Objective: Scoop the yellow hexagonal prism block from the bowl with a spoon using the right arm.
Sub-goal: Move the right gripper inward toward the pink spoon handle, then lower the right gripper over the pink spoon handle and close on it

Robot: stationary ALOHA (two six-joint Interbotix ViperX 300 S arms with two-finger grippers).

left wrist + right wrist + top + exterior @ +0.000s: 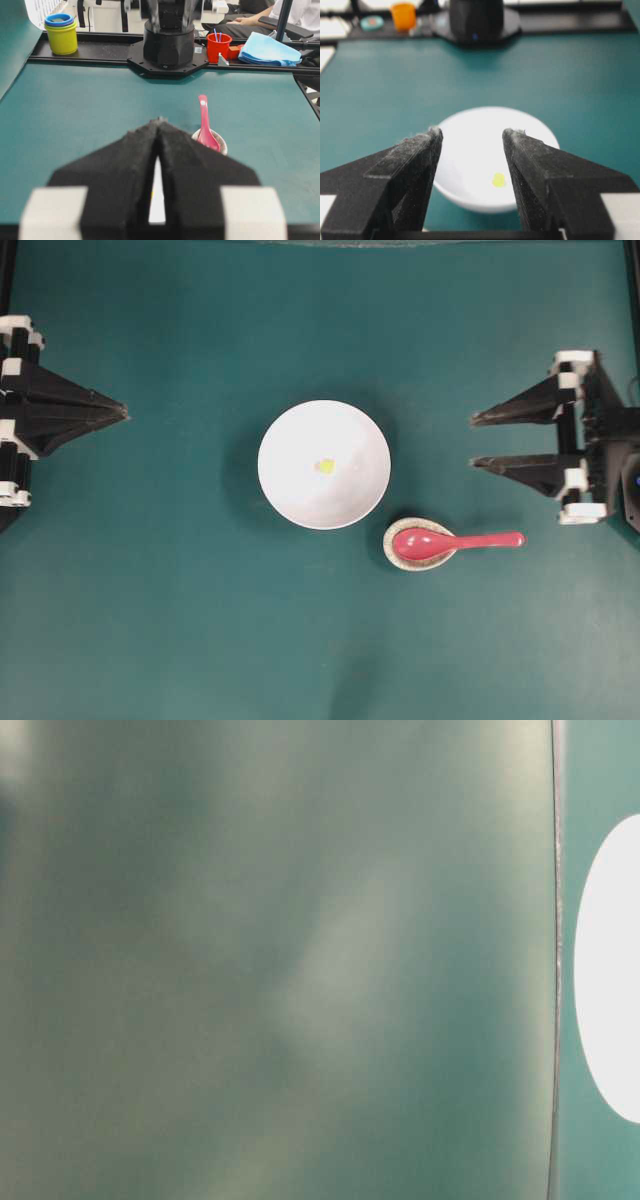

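The pink-red spoon has the middle of its handle (482, 540) just outside the speckled spoon rest. My right gripper goes there next and closes on it.
The white bowl (324, 464) sits mid-table with the tiny yellow hexagonal prism block (325, 466) lying inside it. The block also shows in the right wrist view (498, 179), inside the bowl (470, 145). The pink-red spoon (455, 541) lies with its head in a small speckled spoon rest (400, 556), handle pointing right. It also shows in the left wrist view (205, 125). My right gripper (474, 441) is open and empty at the right edge, well apart from the spoon. My left gripper (124, 412) is shut and empty at the left edge.
In the left wrist view a yellow and blue stacked cup (60, 33), a red cup (218, 47) and a blue cloth (267, 50) sit beyond the table's far edge. The table-level view is blurred, showing only a white edge of the bowl (610, 970).
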